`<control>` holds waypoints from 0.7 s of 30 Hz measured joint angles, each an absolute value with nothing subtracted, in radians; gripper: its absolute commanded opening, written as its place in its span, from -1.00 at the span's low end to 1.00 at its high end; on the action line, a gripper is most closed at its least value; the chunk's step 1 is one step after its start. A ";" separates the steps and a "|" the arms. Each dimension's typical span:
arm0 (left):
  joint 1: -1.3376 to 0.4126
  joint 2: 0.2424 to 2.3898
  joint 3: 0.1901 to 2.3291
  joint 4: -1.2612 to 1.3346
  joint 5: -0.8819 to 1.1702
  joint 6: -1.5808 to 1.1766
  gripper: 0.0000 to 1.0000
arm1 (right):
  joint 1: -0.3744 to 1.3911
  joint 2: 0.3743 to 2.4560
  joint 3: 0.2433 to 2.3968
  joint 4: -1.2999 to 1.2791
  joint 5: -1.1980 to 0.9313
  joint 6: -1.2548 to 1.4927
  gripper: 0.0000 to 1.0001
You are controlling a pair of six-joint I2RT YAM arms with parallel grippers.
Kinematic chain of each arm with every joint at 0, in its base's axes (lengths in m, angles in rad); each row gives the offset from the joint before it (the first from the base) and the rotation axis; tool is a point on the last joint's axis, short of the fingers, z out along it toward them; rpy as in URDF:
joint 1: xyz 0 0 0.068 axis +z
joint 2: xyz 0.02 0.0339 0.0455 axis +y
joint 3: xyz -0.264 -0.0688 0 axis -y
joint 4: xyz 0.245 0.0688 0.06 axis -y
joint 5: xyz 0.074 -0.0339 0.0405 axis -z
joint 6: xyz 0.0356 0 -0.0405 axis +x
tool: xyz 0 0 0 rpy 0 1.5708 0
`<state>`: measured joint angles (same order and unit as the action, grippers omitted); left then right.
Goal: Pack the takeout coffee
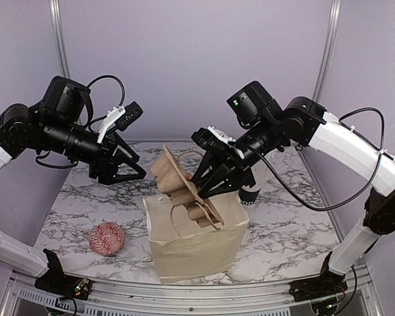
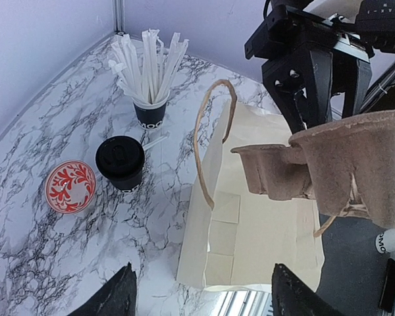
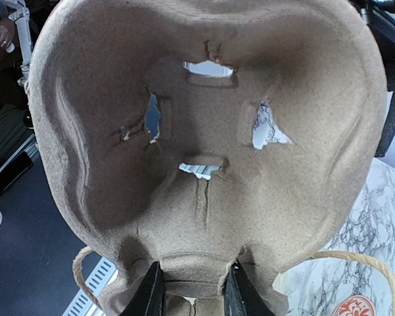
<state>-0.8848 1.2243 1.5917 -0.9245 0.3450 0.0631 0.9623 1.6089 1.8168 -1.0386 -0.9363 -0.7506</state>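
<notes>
The paper bag has a handle nearer the takeout coffee, and my left gripper will close on the lower part of the far handle (image 1: 178, 157) (image 2: 201, 176), that same one.
The takeout coffee (image 2: 120, 158), a black cup with its black lid on, stands on the marble table (image 2: 39, 263) left of the paper bag (image 2: 263, 217) in the left wrist view. My left gripper (image 2: 203, 266) is open and empty, raised to the left of the bag (image 1: 139, 168). My right gripper (image 3: 194, 266) is shut on the middle of a brown moulded cup carrier (image 3: 204, 131), between its wells. It holds the carrier tilted over the open top of the bag (image 1: 197, 247). The carrier (image 1: 178, 181) is empty.
A black cup full of white wrapped straws (image 2: 149, 112) stands behind the coffee. A red-and-white bowl (image 2: 70, 186) sits beside it; one (image 1: 107, 238) lies front left. A black cup (image 1: 250, 195) shows partly behind my right gripper (image 1: 204, 187); I cannot tell which. The bag stands at the front edge.
</notes>
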 measured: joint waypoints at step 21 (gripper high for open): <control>-0.878 1.142 1.476 -0.917 0.260 0.069 0.45 | 0.986 1.689 1.723 -1.044 -0.713 -0.672 -0.52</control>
